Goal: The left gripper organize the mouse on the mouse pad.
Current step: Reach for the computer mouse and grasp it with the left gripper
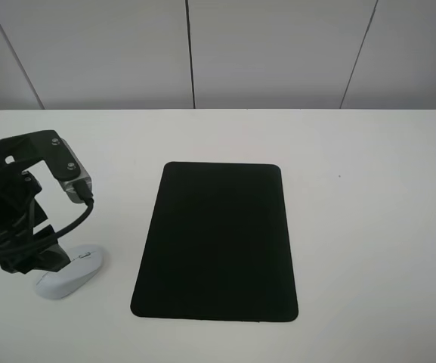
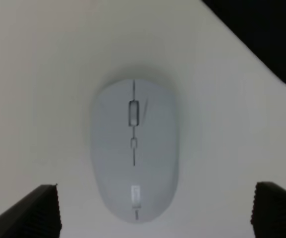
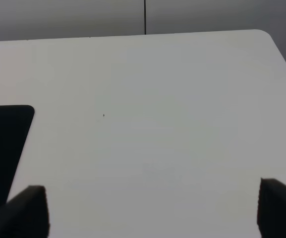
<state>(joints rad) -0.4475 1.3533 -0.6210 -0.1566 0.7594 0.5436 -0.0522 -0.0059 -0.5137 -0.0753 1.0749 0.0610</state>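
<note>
The robot's left gripper needs to close on the long sides of the white mouse [image 1: 77, 265] [image 2: 134, 137], behind the mouse's scroll wheel.
The white mouse [image 1: 72, 274] lies on the white table, left of the black mouse pad [image 1: 218, 242] and fully off it. My left gripper [image 1: 44, 261] hangs low right over the mouse's rear end. In the left wrist view the mouse [image 2: 134, 148] fills the middle, scroll wheel visible, and the left gripper [image 2: 155, 213] is open with a black fingertip [image 2: 31, 213] on either side, not touching it. A corner of the pad [image 2: 261, 34] shows beyond the mouse. My right gripper [image 3: 152, 208] is open over bare table with nothing between its fingers.
The white table [image 1: 369, 197] stretches right of the pad; its far edge meets a grey panelled wall [image 1: 278, 53]. The right wrist view shows one pad corner [image 3: 1, 144] and the table's far right corner [image 3: 261, 37]. The right arm is out of the high view.
</note>
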